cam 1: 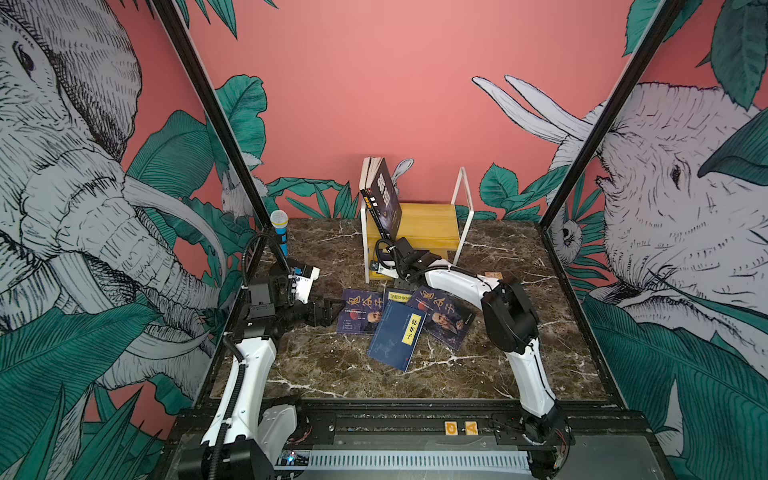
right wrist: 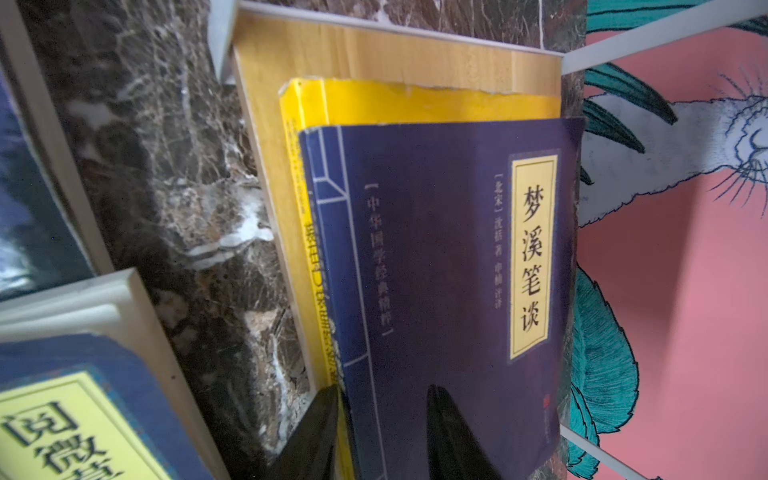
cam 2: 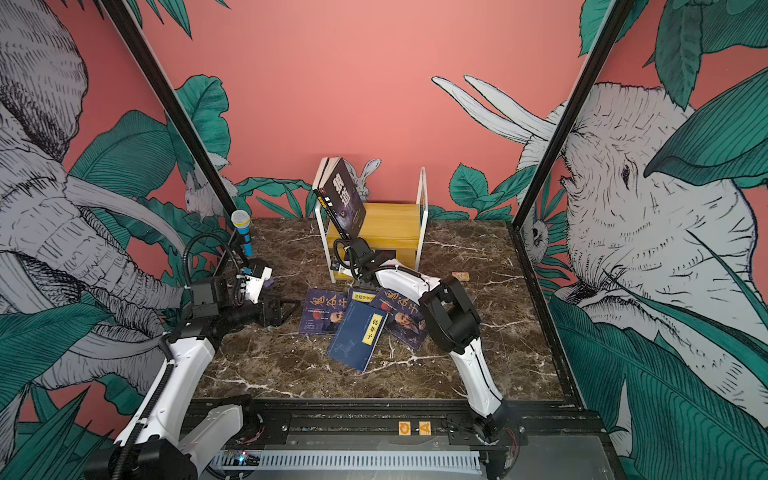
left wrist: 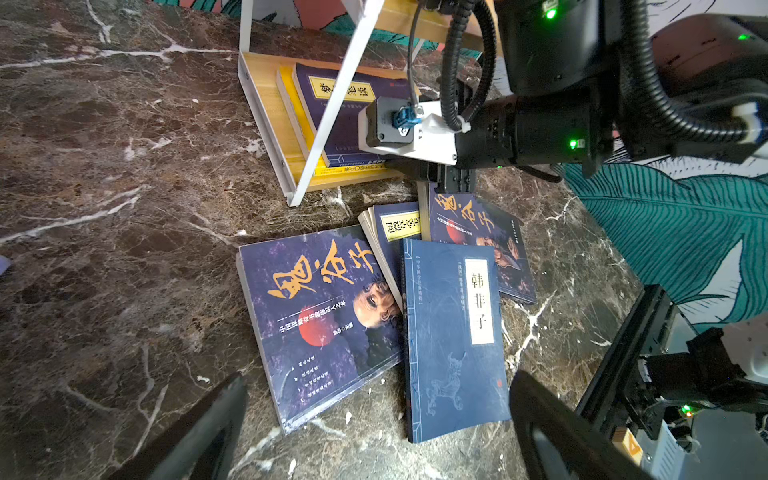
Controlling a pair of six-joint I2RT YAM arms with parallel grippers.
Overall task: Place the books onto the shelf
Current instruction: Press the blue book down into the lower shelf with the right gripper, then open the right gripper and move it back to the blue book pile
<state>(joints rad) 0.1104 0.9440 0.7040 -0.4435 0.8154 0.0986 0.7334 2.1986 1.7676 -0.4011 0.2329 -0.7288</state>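
Next, my left gripper closes its fingers on the middle of the spine (cam 1: 379, 325) (left wrist: 407, 340) of the navy book with the label that is on top of the pile.
The shelf (cam 1: 428, 224) stands at the back of the marble table. A black book with white characters (cam 1: 384, 195) leans on its upper board. Low in its bottom tier, my right gripper (right wrist: 380, 388) is open around the spine edge of a navy book with a yellow label (right wrist: 436, 249): one finger lies on the cover, the other sits by its spine. In front lie two navy books with gold calligraphy (cam 1: 360, 309) (cam 1: 446, 318), a navy labelled book (cam 1: 397, 334) on top of them, and another labelled one (cam 1: 397, 296) half buried. My left gripper (cam 1: 330, 309) hovers open just left of the pile (left wrist: 380, 376).
A yellow book (right wrist: 415, 102) lies under the navy book on the bottom board. Another book leans behind the black one. A blue microphone (cam 1: 280, 232) stands at the back left. A small wooden block (cam 1: 493, 275) lies right of the shelf.
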